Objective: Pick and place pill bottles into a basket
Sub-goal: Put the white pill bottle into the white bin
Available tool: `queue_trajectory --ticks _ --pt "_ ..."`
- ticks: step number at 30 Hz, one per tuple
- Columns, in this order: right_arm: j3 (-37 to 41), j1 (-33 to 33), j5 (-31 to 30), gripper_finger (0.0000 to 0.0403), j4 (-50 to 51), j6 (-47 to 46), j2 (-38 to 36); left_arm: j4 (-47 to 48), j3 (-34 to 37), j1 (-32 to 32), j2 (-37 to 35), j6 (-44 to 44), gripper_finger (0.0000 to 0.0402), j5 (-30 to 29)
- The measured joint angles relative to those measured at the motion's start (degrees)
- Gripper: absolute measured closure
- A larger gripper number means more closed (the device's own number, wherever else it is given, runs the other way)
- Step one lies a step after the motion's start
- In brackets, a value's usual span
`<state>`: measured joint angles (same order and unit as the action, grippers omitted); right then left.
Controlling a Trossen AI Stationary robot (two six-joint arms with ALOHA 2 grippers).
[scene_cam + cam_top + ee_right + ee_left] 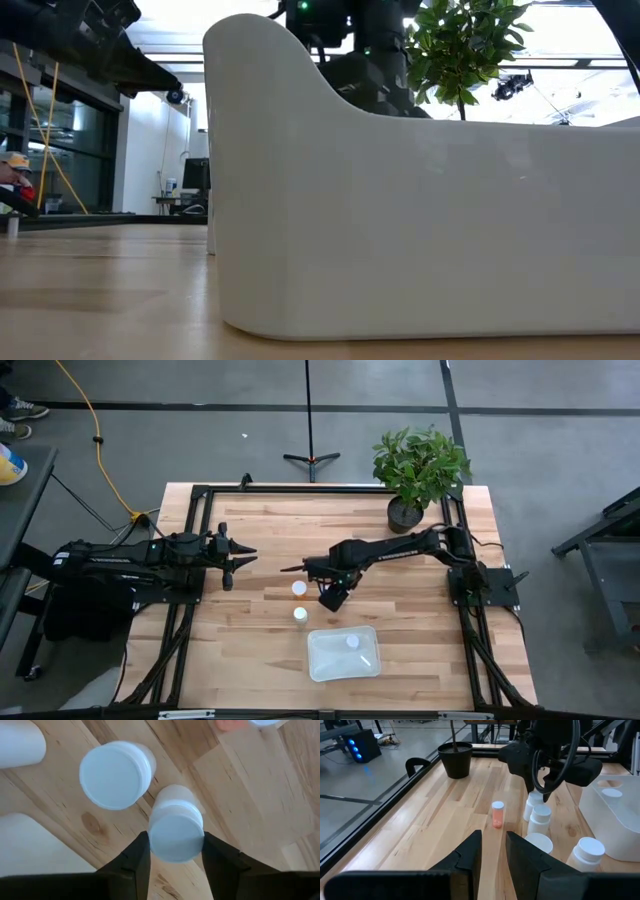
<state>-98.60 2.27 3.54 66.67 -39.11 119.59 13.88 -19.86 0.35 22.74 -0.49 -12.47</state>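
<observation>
My right gripper should release the pill bottle, now over the middle of the table, in the basket [357,660], between the bottle inside and the basket's front side.
My right gripper [330,600] stands over the middle of the table, fingers down, shut on a white-capped pill bottle [176,832]. Another white-capped bottle [114,774] stands right beside it. In the left wrist view several more bottles stand on the wood, among them an orange-tinged one [497,814] and two near ones [590,852]. The translucent white basket [344,655] lies near the front edge with one bottle [352,642] inside. Its wall fills the low view [400,220]. My left gripper [240,560] is open and empty at the left, above the table. My right gripper pinches the pill bottle by the sides of its white cap [155,840] between its two fingers. The fingers come from above, pointing down. The cap faces up. I cannot tell whether the bottle's base stands on the table.
A black pot with a green plant [405,510] stands at the table's far right. A black frame rail [190,550] runs along the table's left side, another along the right. Bare wood lies between my left gripper and the bottles.
</observation>
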Motion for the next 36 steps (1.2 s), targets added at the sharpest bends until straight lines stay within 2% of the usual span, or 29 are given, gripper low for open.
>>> queue_trajectory --ticks 5,11,17,24,29,36 --pt "-3.76 0.47 -0.79 0.0266 4.42 0.13 -0.04 -0.01 0.00 -0.01 0.02 0.00 0.0277 0.00" --pt "-12.22 1.94 -1.10 0.0266 11.45 0.11 -0.09 0.00 -0.01 -0.01 0.02 0.00 0.0277 0.00" --pt "-22.28 6.39 -2.31 0.0266 17.17 -2.49 -0.09 0.00 0.00 -0.01 0.00 0.00 0.0277 0.00" --pt "-30.91 13.31 -1.65 0.0266 18.03 -7.09 -0.13 0.01 0.00 0.01 0.02 0.00 0.0277 -0.02" --pt "-30.72 18.43 0.03 0.0266 17.74 -11.92 -0.17 -0.01 0.00 0.01 0.02 0.00 0.0277 0.00" --pt "-23.54 23.58 3.08 0.0266 15.50 -19.33 -0.17 0.01 -0.02 -0.01 0.02 0.00 0.0277 -0.02"
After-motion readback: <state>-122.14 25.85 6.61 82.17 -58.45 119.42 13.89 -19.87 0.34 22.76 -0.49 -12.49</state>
